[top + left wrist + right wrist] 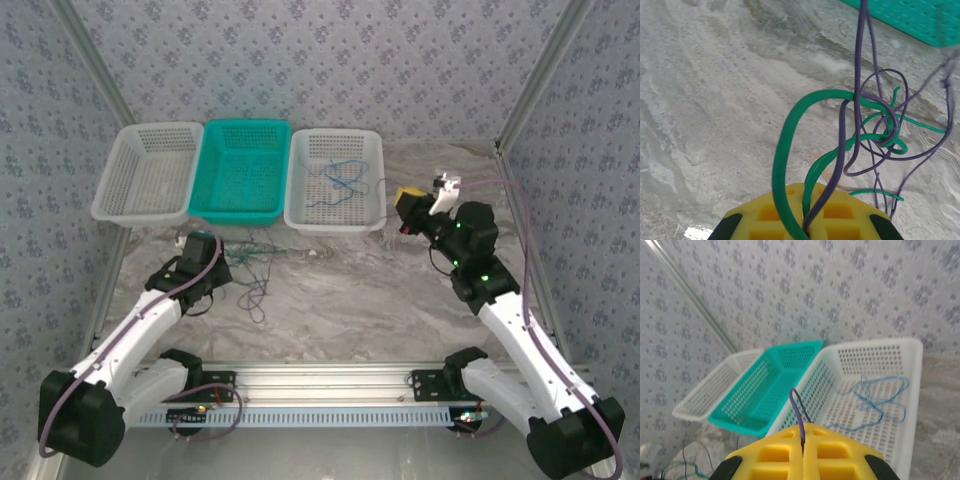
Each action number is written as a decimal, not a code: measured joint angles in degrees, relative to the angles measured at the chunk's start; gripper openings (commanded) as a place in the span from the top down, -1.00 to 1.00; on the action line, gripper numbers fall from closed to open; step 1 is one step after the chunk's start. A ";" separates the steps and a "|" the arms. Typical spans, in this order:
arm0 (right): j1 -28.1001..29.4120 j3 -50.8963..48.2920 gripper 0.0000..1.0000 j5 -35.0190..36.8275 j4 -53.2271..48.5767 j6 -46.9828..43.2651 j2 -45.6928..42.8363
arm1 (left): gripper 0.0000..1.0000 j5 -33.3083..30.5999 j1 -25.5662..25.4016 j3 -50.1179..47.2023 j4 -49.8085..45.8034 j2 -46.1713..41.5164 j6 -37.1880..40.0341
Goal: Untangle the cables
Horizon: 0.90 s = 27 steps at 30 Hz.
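Note:
The short loop of dark cable, now raised beside a white basket, will be let go by my right gripper from above the teal basket (257,188) (774,399).
A green cable (782,150) and a dark purple cable (858,75) are knotted together (886,126) just above the marble table. My left gripper (807,200) is shut on both, pinching them between its yellow fingers. From above, the left gripper (205,250) sits right beside the tangle (252,270), in front of the teal basket. My right gripper (803,432) is shut on a short loop of dark cable (797,407). In the top view it (410,205) is raised to the right of the right-hand white basket. A blue cable (880,400) (340,178) lies loose in that basket.
Three baskets stand in a row at the back: white (150,170), teal (240,170) and white (372,185). A corner of the teal basket (920,20) is close above the tangle. Patterned walls and metal posts enclose the table.

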 measured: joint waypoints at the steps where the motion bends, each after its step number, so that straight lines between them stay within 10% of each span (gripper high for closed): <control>1: -0.96 1.11 1.00 -0.39 0.02 0.28 0.02 | 1.00 -0.42 0.09 -0.42 -0.02 -0.09 -0.33; 12: -2.45 21.97 1.00 -3.67 3.65 2.51 10.64 | 1.00 4.39 0.59 -8.04 4.48 -10.78 1.36; 27: 11.61 53.11 1.00 -6.91 9.31 -3.28 44.48 | 1.00 14.84 0.59 -8.35 9.01 -14.25 7.26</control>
